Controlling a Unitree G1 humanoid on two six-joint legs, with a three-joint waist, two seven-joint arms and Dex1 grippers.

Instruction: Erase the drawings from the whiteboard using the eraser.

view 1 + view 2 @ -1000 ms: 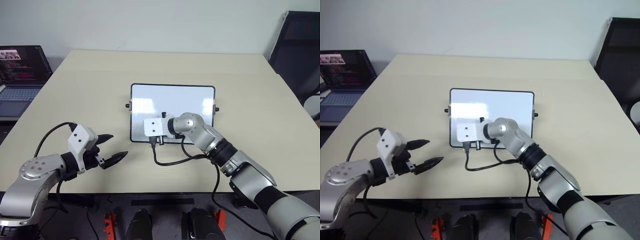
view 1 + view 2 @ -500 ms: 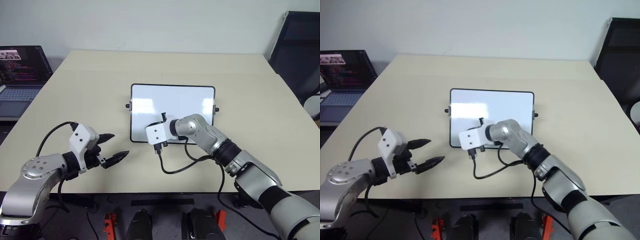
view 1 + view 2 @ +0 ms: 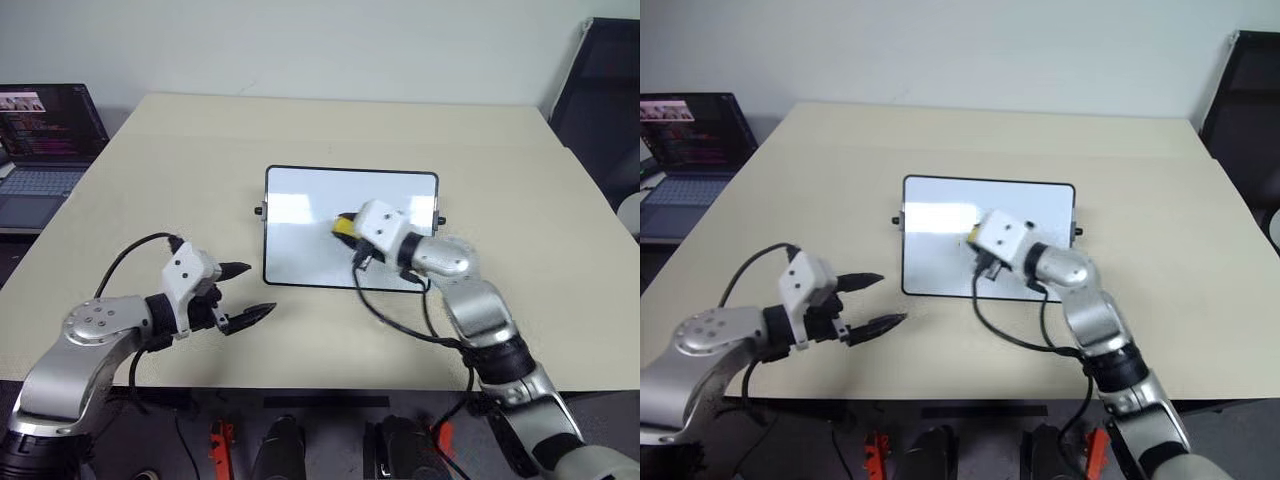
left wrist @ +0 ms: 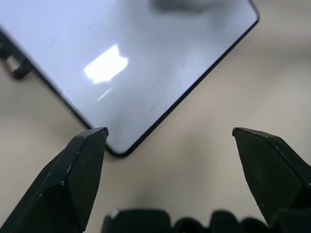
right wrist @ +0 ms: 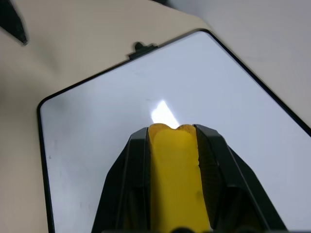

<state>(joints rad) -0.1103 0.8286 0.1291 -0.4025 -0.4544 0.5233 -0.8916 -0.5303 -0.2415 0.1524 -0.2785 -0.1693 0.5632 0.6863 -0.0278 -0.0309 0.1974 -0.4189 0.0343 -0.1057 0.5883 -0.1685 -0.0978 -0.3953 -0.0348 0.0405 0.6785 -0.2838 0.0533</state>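
My right gripper needs to set the eraser, now over the whiteboard's middle, down on the table (image 3: 489, 270) next to the whiteboard's near corner on the black chair's side.
The whiteboard (image 3: 300, 235) lies flat in the middle of the table, white with a thin black frame. My right gripper (image 3: 345, 224) hovers over the board's middle, pointing left, shut on the eraser (image 5: 175, 170), whose yellow end (image 3: 343, 227) pokes out between the fingers. The drawings are out of view; the board's visible surface (image 5: 121, 111) looks plain white. My left gripper (image 3: 258, 290) is open and holds nothing. It hangs just off the board's near left corner (image 4: 119, 150), above the tabletop.
An open laptop (image 3: 45, 130) stands beyond the beige table (image 3: 150, 190) at the far left. A black chair (image 3: 610, 100) is at the far right. A black cable (image 3: 390, 315) loops from my right wrist over the board's near edge.
My right gripper swung from the board's near left part to its middle and rolled, so the eraser's yellow end now shows. My left gripper edged right, towards the board. The camera shifted slightly.
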